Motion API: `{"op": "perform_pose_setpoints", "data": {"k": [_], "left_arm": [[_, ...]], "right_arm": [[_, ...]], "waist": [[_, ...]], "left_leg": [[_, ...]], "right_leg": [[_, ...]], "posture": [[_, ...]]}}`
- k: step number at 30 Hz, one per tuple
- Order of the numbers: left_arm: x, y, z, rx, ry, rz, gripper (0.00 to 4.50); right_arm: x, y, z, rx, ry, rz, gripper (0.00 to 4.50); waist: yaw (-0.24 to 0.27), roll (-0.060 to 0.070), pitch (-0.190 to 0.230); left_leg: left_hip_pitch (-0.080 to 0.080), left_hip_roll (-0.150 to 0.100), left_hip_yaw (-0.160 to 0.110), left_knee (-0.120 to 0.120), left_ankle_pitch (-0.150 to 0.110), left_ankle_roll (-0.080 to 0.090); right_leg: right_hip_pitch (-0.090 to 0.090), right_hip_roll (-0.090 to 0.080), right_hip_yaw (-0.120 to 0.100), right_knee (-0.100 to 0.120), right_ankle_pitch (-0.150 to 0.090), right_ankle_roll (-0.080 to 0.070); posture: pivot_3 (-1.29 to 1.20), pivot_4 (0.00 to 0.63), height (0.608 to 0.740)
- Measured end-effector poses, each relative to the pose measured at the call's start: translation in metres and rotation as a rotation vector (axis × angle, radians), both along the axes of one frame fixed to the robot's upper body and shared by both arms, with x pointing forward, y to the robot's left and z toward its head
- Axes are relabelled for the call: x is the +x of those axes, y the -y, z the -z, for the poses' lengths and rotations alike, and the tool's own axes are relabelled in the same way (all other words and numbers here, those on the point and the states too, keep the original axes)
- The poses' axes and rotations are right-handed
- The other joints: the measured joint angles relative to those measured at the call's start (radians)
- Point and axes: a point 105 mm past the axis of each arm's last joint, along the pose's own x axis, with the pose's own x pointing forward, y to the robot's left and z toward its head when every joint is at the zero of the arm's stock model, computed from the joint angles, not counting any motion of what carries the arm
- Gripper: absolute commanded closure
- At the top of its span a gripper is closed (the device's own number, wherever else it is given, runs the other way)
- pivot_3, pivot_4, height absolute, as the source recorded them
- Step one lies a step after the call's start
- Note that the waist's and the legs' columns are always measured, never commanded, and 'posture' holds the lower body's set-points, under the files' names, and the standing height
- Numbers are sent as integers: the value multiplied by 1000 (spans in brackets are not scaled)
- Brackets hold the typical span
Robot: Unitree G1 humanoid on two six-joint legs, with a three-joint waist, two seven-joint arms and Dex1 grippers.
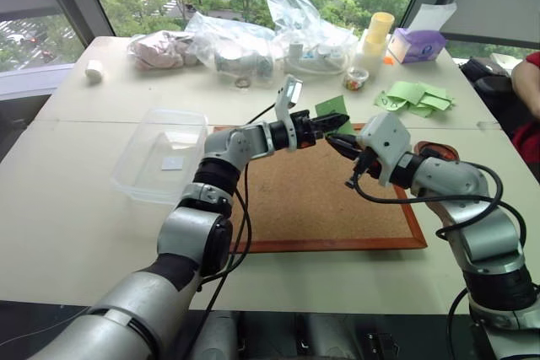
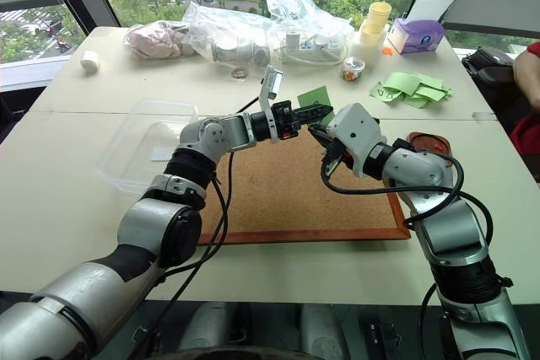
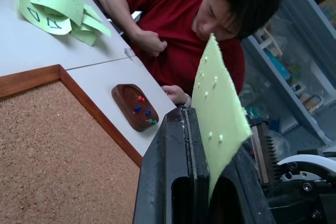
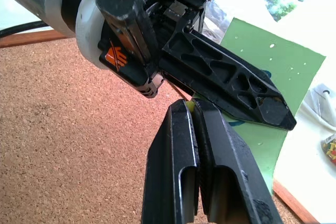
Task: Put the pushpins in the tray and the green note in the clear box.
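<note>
My right gripper is to let go of the yellow pushpin inside the reddish-brown tray (image 1: 434, 157) on the table next to the corkboard.
The green note (image 1: 332, 107) hangs in the air over the far edge of the corkboard, between both grippers. My left gripper (image 1: 325, 124) reaches in from the left and is shut on the note (image 3: 218, 114). My right gripper (image 1: 333, 142) comes from the right, just below, and is shut with a yellow pushpin at its tips. The reddish-brown tray (image 3: 126, 103) lies on the table beside the corkboard's right side, with red, blue and green pushpins (image 3: 143, 106) in it. The clear box (image 1: 160, 153) stands to the left of the corkboard.
The wood-framed corkboard (image 1: 312, 200) lies under both arms. A heap of green slips (image 1: 415, 97) sits at the far right. Clear plastic bags (image 1: 253, 40), yellow cups (image 1: 378, 31) and a purple box (image 1: 416, 44) line the far edge. A person in red (image 3: 178, 30) leans at the right.
</note>
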Motion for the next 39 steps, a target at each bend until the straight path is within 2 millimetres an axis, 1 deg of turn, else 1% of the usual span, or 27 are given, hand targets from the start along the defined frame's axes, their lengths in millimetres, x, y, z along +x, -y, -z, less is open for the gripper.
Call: {"op": "perform_pose_setpoints", "data": {"k": [3, 11, 14, 17, 19, 21, 22, 25, 27, 28, 29, 30, 31, 32, 35, 36, 39], "left_arm": [[0, -3, 0, 11, 22, -2, 4425], [4, -10, 17, 98, 54, -53, 4425], [8, -17, 25, 145, 68, -90, 4425], [11, -20, 26, 223, 163, -108, 4425], [10, -25, 26, 292, 278, -109, 4425], [7, -31, 26, 344, 381, -96, 4425], [4, -35, 24, 375, 446, -83, 4425], [-5, -38, 13, 436, 620, -38, 4425], [-16, -41, 7, 518, 777, 33, 4425], [-22, -42, 5, 556, 846, 78, 4425], [-29, -44, 3, 593, 915, 127, 4425], [-33, -44, 1, 609, 947, 151, 4425], [-36, -44, 0, 614, 962, 166, 4425], [-38, -42, 0, 615, 972, 182, 4425], [-45, -35, 2, 639, 1003, 222, 4425], [-46, -34, 3, 647, 1007, 228, 4425], [-41, -34, 6, 697, 997, 190, 4425]], "right_arm": [[0, -1, 0, 6, 2, -2, 4500], [-1, -8, -3, 80, 2, -6, 4500], [-2, -10, -14, 130, 25, -4, 4500], [1, -5, -26, 211, 37, 26, 4500], [4, 3, -34, 308, 34, 68, 4500], [9, 22, -44, 413, 46, 156, 4500], [13, 35, -49, 477, 55, 217, 4500], [23, 72, -50, 562, 62, 390, 4500], [30, 97, -40, 599, 29, 531, 4500], [34, 113, -32, 611, 7, 615, 4500], [37, 134, -19, 617, -29, 729, 4500], [38, 149, -9, 616, -56, 807, 4500], [38, 158, 0, 597, -80, 862, 4500], [38, 166, 9, 581, -104, 905, 4500], [40, 180, 30, 543, -175, 992, 4500], [40, 182, 35, 535, -191, 1007, 4500], [40, 193, 49, 505, -236, 1056, 4500]], "waist": [[0, 0, 0], [0, 0, 0], [0, 0, 0], [1, 0, 0], [1, 0, 0], [0, 0, 0], [0, 0, 0], [2, 0, 0], [0, 1, 0], [-1, 1, -1], [0, 1, -1], [1, 2, -1], [0, 3, -1], [-1, 3, -1], [-3, 4, -2], [-4, 4, -2], [-5, 4, -2]], "left_leg": [[0, 0, 0, 0, 0, 0], [0, 0, 0, 0, 0, 0], [0, 0, 0, 0, 0, 0], [0, 0, 0, 0, 0, 0], [0, 0, 1, 0, 0, 0], [0, 1, 1, 0, 0, 0], [0, 2, 1, 0, 0, 0], [0, 2, 3, 0, 0, 0], [0, 2, 4, 0, 0, 0], [0, 1, 4, 0, 0, 0], [0, 2, 4, 0, 0, 0], [0, 2, 4, 0, 0, 0], [0, 2, 4, 0, 0, 0], [0, 1, 4, 0, 0, 0], [0, 1, 4, 0, 0, 0], [0, 1, 4, 0, 0, 0], [0, 1, 3, 0, 0, 0]], "right_leg": [[0, 0, 0, 0, 0, 0], [0, 0, 0, 0, 0, 0], [0, 0, 0, 0, 0, 0], [0, 0, 0, 0, 0, 0], [0, 0, 0, 0, 0, 0], [0, 0, 0, 1, 0, 0], [0, 0, 0, 1, 0, 0], [0, -1, 0, 1, 0, 0], [0, -1, 0, 1, 0, 0], [0, -1, 0, 1, 0, 0], [0, -1, 0, 1, 0, 0], [0, -1, 0, 1, 0, 0], [0, -1, 1, 1, 0, 0], [0, -1, 1, 1, 0, 0], [-1, 0, 1, 2, 0, 0], [-1, 1, 1, 2, 0, 0], [-1, 1, 2, 2, 0, 0]], "posture": [[0, 150, 735], [0, 150, 735], [0, 150, 735], [0, 150, 735], [0, 150, 735], [0, 150, 735], [0, 150, 735], [0, 150, 735], [0, 150, 735], [0, 150, 735], [0, 150, 735], [0, 150, 735], [0, 150, 735], [0, 150, 735], [0, 150, 735], [0, 150, 735], [0, 150, 735]]}}
